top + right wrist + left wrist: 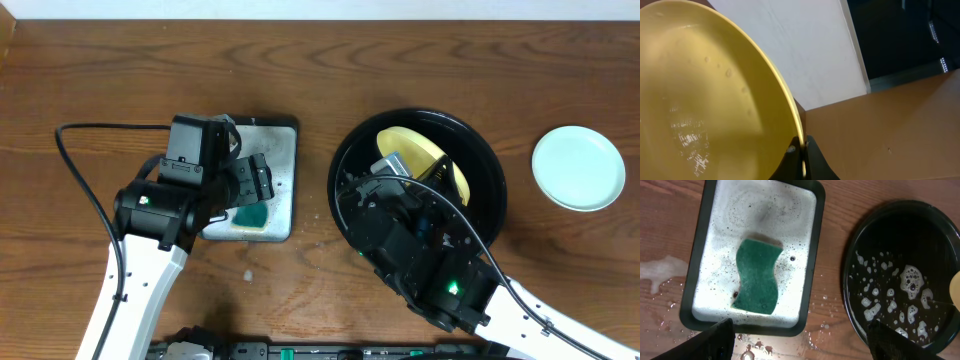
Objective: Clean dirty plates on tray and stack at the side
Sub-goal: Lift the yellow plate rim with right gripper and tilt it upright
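The robot's right gripper will release the pale yellow plate, still tilted over the round black tray, on top of the pale mint-blue plate (pixel 577 167).
My right gripper (pixel 405 172) is shut on the rim of the pale yellow plate (pixel 420 152) and holds it tilted over the round black tray (pixel 490 200). In the right wrist view the fingers (pixel 801 150) pinch the plate's edge, and the plate's (pixel 705 95) face is wet with no red smear showing. A pale mint-blue plate (pixel 578 167) lies on the table at the right, clean on top. My left gripper (pixel 262 185) is open and empty (pixel 802 342) above the near edge of the soapy tray. The black tray (pixel 900 245) holds soap foam.
The rectangular soapy tray (pixel 285 160) sits left of the black tray, with a green sponge (pixel 757 277) lying in its foam. Water is spilled on the wood around it (pixel 660 275). A black cable (pixel 80 170) loops at the far left.
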Controlling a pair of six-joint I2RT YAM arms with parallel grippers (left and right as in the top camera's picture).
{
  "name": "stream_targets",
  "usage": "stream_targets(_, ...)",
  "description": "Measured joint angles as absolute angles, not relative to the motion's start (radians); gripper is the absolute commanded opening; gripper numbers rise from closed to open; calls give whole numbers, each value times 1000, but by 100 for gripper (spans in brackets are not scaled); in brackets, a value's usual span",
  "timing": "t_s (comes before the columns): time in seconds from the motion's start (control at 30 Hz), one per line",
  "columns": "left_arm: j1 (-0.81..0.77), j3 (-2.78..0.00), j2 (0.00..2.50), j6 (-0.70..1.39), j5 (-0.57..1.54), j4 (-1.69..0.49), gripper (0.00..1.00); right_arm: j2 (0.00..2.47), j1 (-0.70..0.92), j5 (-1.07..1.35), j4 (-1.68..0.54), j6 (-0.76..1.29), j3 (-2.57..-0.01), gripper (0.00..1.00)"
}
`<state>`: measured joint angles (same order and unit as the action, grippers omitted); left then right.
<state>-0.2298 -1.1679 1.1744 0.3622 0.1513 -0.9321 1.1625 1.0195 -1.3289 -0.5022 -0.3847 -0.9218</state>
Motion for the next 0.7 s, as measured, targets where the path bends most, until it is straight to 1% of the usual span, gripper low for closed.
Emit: stream_targets(0.7, -230, -1168, 1174, 362, 151, -932, 84, 1163, 1010, -1276, -507, -334, -922, 1)
